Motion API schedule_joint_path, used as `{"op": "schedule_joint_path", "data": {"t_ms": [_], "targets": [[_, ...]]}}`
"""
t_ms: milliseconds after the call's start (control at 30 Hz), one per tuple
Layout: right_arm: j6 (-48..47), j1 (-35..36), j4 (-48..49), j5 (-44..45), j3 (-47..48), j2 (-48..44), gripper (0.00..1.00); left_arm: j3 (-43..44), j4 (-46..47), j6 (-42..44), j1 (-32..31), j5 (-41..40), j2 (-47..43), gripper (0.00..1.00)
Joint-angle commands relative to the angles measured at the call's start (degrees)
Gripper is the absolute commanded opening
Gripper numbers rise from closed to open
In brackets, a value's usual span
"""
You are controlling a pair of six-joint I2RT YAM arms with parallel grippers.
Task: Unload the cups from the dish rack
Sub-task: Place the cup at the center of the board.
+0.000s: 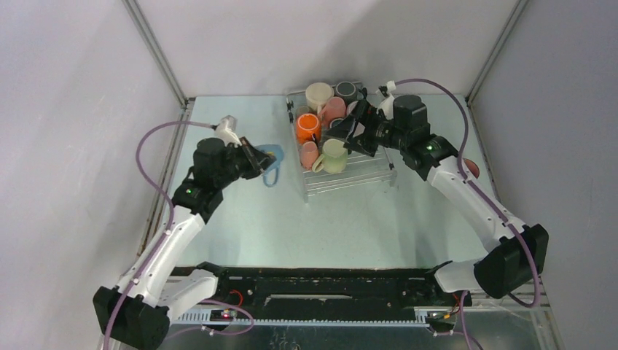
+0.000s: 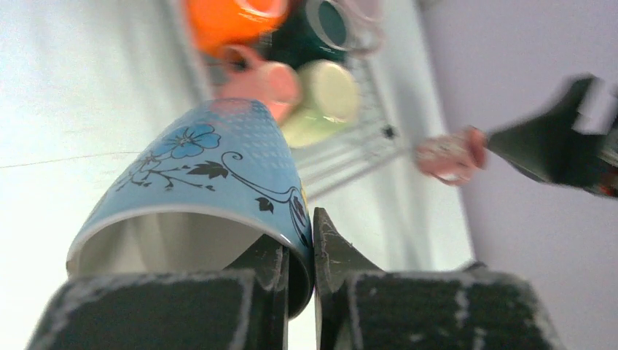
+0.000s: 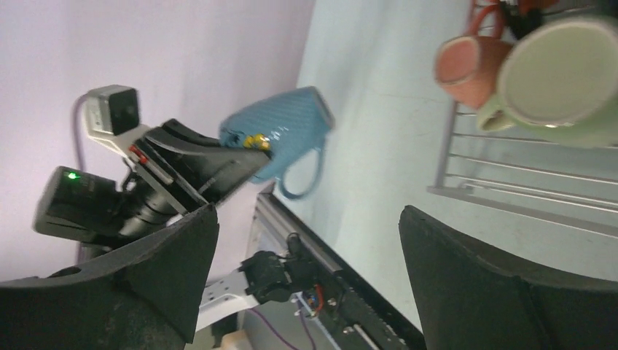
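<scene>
The robot's left gripper will release the blue flowered cup on the open table [image 1: 213, 192] beneath its own arm, clear of the rack. The cup is now held up beside the rack.
The clear dish rack [image 1: 358, 175] holds several cups: cream [image 1: 318, 95], black [image 1: 345, 90], pink [image 1: 334, 109], orange [image 1: 307, 126], a small pink one [image 1: 310, 154] and pale green [image 1: 336, 157]. My left gripper [image 1: 262, 157] is shut on the rim of a blue flowered cup [image 2: 204, 171], held up left of the rack. One finger is inside the cup and one outside, with the left gripper [image 2: 312, 227] pinching the wall. My right gripper [image 1: 348, 137] hangs open over the rack, nothing between its fingers [image 3: 171, 266]. In the right wrist view the pale green cup [image 3: 561, 80] and small pink cup [image 3: 466, 62] lie ahead.
A pink cup [image 1: 471, 168] lies on the table right of the rack, beside my right arm, and shows as the pink cup [image 2: 452, 154] in the left wrist view. Grey walls close in the table on three sides. The black base rail [image 1: 321, 281] runs along the near edge.
</scene>
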Motion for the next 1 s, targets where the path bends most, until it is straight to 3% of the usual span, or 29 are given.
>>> {"op": "schedule_joint_path", "data": {"t_ms": [0, 267, 467, 667, 967], "targets": [[-8.08, 0.02, -6.89, 9.8, -0.22, -4.36, 1.0, 7.54, -12.94, 12.43, 6.11, -6.83, -2.33, 0.0], [-13.25, 0.1, -11.4, 17.45, -0.21, -7.01, 1.0, 10.14, -23.61, 21.43, 11.97, -13.73, 5.63, 0.0], [-15.75, 0.97, -12.64, 18.7, -0.29, -7.31, 1.0, 9.5, -23.47, 23.81, 16.06, -18.82, 13.17, 0.0], [-16.72, 1.76, -13.2, 18.33, -0.22, -6.91, 1.0, 8.91, -21.44, 24.32, 22.6, -17.28, 20.89, 0.0], [-17.68, 2.69, -14.15, 16.37, -0.23, -6.71, 1.0, 9.28, -19.31, 24.34, 27.55, -15.72, 27.42, 0.0]]}}
